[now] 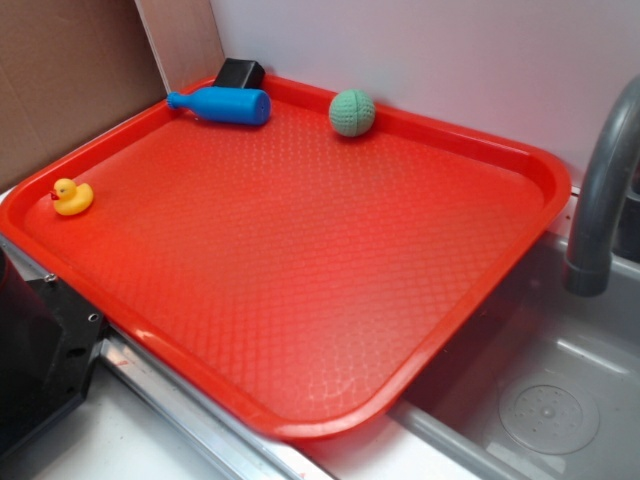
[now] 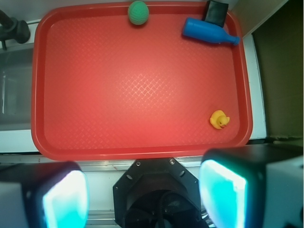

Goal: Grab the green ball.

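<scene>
The robot's gripper needs to close on the opposite sides of the green ball (image 1: 350, 116) (image 2: 138, 14), with its fingers spaced along the far rim of the red tray.
The green ball (image 1: 352, 112), teal with a knitted ribbed surface, rests on the red tray (image 1: 300, 300) against its far rim. In the wrist view the ball (image 2: 138, 12) is at the top, far from my gripper (image 2: 145, 197). My gripper is open and empty, high above the robot base, at the near side of the tray (image 2: 133, 95). Its two cyan-lit fingers (image 2: 64, 199) stand wide apart at the bottom of the wrist view. The gripper does not show in the exterior view.
A blue toy (image 1: 222, 104) bottle lies at the tray's far left corner beside a black block (image 1: 239, 73). A yellow rubber duck (image 1: 71, 196) sits at the left rim. A grey faucet (image 1: 605, 190) and a sink (image 1: 540, 400) are on the right.
</scene>
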Available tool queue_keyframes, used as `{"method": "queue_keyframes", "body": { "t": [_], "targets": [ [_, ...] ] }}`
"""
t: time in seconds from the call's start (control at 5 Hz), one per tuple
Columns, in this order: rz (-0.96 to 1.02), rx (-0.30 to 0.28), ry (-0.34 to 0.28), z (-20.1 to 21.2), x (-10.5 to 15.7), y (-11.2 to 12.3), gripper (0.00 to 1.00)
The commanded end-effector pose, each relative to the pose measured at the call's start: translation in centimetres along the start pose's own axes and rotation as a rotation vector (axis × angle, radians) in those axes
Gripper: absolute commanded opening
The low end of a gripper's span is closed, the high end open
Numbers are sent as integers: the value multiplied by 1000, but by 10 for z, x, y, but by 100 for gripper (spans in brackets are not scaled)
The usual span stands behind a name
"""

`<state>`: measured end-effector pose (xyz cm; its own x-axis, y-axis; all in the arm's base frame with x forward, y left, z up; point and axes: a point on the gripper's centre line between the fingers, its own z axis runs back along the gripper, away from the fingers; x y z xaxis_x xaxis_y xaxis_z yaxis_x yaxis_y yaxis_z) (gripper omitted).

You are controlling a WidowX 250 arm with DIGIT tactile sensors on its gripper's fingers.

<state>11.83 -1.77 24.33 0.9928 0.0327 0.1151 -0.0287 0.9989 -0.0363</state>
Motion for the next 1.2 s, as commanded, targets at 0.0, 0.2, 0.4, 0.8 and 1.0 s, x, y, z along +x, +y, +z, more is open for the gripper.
{"method": "queue_keyframes", "body": {
  "t": [0.0,0.2,0.4,0.8,1.0],
  "targets": [
    [0,0,0,0,0,0,100],
    [74,41,63,-24,33,11,100],
    [80,64,43,-47,56,17,100],
    [28,62,-30,-76,83,24,100],
    [28,62,-30,-76,83,24,100]
  ]
}}
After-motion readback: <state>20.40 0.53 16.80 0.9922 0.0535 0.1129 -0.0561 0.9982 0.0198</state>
